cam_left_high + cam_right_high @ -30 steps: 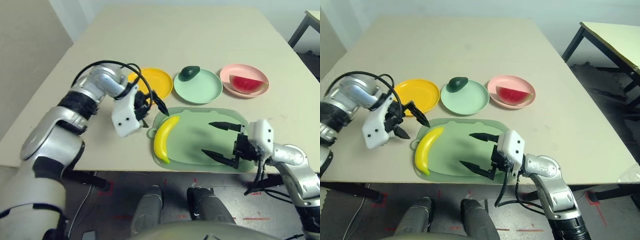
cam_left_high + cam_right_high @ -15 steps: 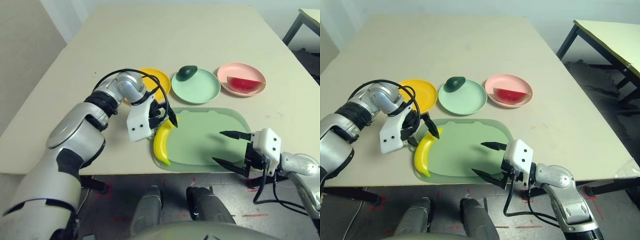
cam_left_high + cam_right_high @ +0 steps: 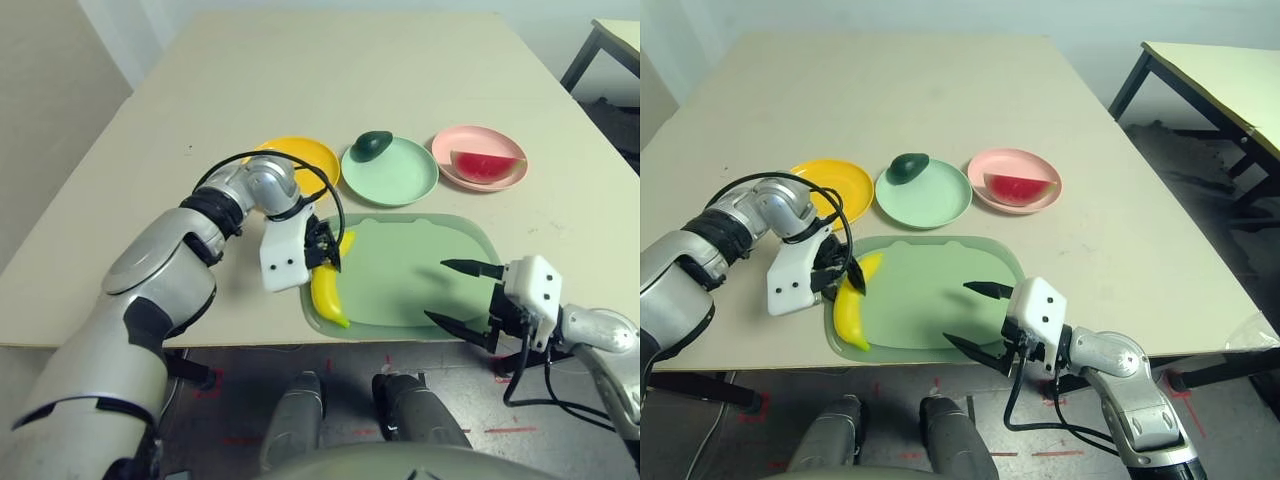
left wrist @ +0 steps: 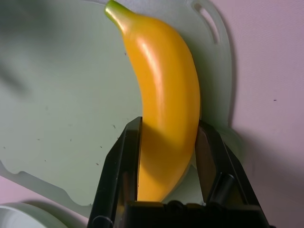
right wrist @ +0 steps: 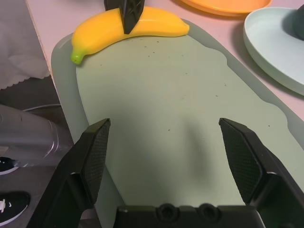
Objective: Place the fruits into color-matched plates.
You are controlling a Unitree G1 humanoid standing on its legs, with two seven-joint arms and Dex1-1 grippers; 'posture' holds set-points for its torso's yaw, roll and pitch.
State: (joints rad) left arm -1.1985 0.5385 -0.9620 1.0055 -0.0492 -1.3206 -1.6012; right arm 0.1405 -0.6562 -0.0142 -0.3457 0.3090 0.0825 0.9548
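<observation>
The yellow banana, still on the green mat's edge, will be let go by my left gripper in the empty yellow-orange plate (image 3: 294, 186), beside the mint green plate.
The yellow banana (image 3: 328, 290) lies on the left edge of a large light green mat (image 3: 410, 270). My left gripper (image 3: 325, 250) is closing on the banana, and the left wrist view shows a black finger (image 4: 124, 156) pressed against each side of it. A dark green avocado (image 3: 375, 145) sits on the far rim of the mint green plate (image 3: 400, 182). The red watermelon wedge (image 3: 485, 165) rests in the pink plate (image 3: 445, 148). The yellow-orange plate (image 3: 300, 158) holds nothing. My right gripper (image 3: 438, 292) hangs open over the mat's near right part.
The three plates stand in a row just behind the mat. Bare table stretches beyond them and to the left. The table's front edge runs close under the mat. A second table (image 3: 1210, 70) stands off to the right.
My left gripper has dropped from beside the banana's far tip onto its middle and is closing on it. The banana has turned slightly. The right arm has barely moved.
</observation>
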